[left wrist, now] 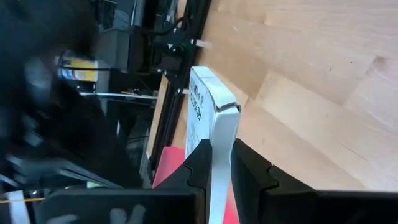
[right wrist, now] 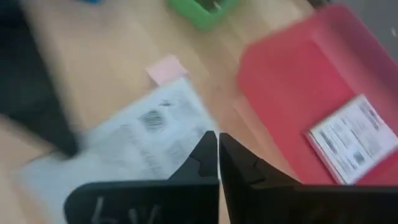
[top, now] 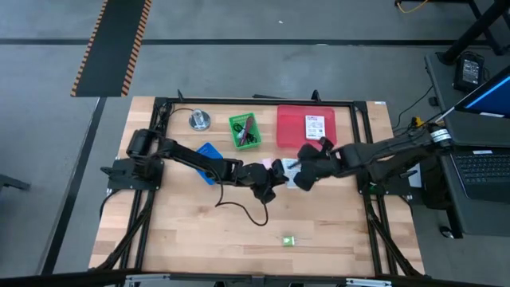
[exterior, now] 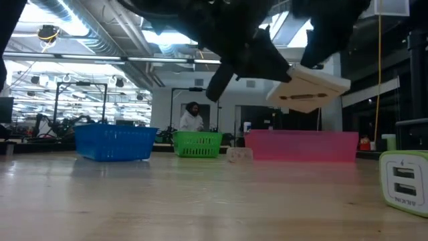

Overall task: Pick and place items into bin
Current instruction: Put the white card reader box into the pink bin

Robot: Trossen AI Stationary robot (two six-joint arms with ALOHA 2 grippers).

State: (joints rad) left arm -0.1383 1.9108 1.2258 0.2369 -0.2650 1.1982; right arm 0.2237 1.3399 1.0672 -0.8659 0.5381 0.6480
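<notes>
I have my right gripper shut above the white packet's printed side, so I need to back it off, open it, and take the packet's loose end (exterior: 341, 83) with it before my left gripper opens.
A flat white packet (left wrist: 208, 106) with dark print is up off the table near its middle, and my left gripper (left wrist: 221, 152) is shut on it. In the high view the packet (top: 292, 175) shows between the two grippers. My right gripper (right wrist: 217, 140) hangs above it, shut, with nothing between its fingers. A second printed packet (top: 316, 126) lies flat in the red bin (top: 291, 131). A small pink piece (right wrist: 166, 68) lies on the wood beside the held packet. A small green block (top: 288, 239) lies nearer the front edge, and a black cable (top: 247, 211) hangs from my left arm. My left gripper pinches the packet between its two fingers by one thin end (left wrist: 219, 163). The fingers reach in from the table's left, slanting a little downward. The rest of the packet sticks out ahead of the fingers, and the packet (exterior: 307, 90) hangs clear above the tabletop.
A green basket (top: 244, 131) holding small things stands left of the red bin. A blue basket (top: 209, 159) lies partly under my left arm. A round silver object (top: 199, 119) sits at the far left. A person (exterior: 192, 117) stands in the room beyond the table.
</notes>
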